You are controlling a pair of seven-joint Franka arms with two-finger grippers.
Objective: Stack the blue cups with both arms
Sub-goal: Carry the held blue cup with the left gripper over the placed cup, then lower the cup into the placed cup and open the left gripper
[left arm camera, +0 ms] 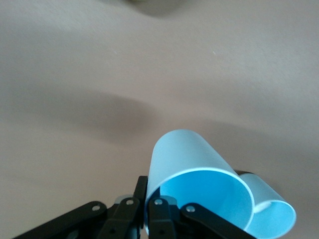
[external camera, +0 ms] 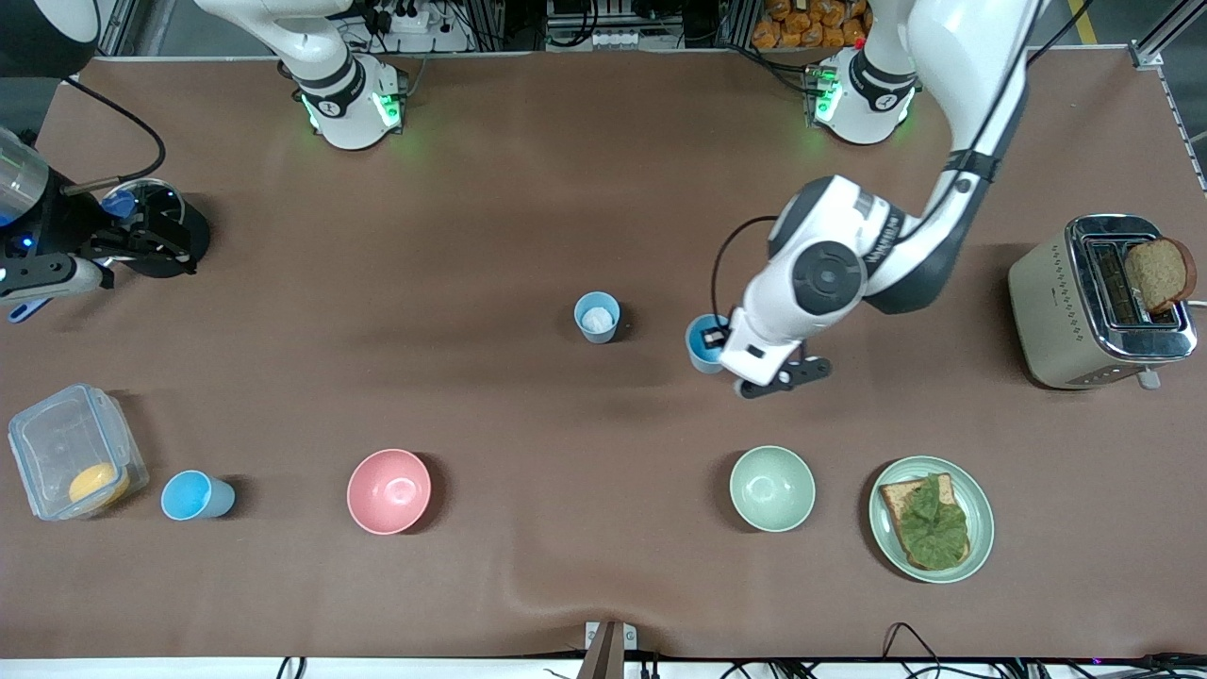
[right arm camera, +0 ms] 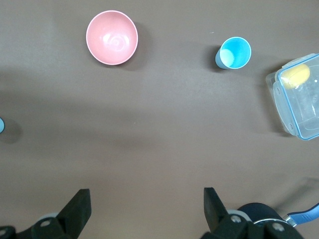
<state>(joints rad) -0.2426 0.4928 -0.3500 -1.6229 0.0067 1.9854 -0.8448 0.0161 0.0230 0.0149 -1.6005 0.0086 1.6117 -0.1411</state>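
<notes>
My left gripper is holding the sky-blue cup. Next, I let go of it with that gripper inside the paler blue cup [external camera: 595, 313] [left arm camera: 272, 217] that holds something white.
My left gripper [external camera: 724, 341] is shut on the rim of a sky-blue cup [external camera: 702, 344], one finger inside and one outside, at mid-table. In the left wrist view the gripper [left arm camera: 148, 194] pinches this cup's [left arm camera: 189, 164] wall, and another light-blue cup [left arm camera: 271, 211] shows close beside it. A paler blue cup [external camera: 597, 316] with something white inside stands upright, toward the right arm's end from the held cup. A third blue cup [external camera: 193, 495] [right arm camera: 234, 53] stands beside the plastic box. My right gripper [external camera: 156, 240] [right arm camera: 147, 206] is open and empty, waiting at the right arm's end of the table.
A pink bowl [external camera: 388, 490] [right arm camera: 111, 37] and a green bowl [external camera: 771, 488] stand near the front camera. A green plate [external camera: 976, 547] holds toast with lettuce. A toaster [external camera: 1099, 302] with bread stands at the left arm's end. A clear box [external camera: 66, 453] [right arm camera: 299, 97] holds a yellow item.
</notes>
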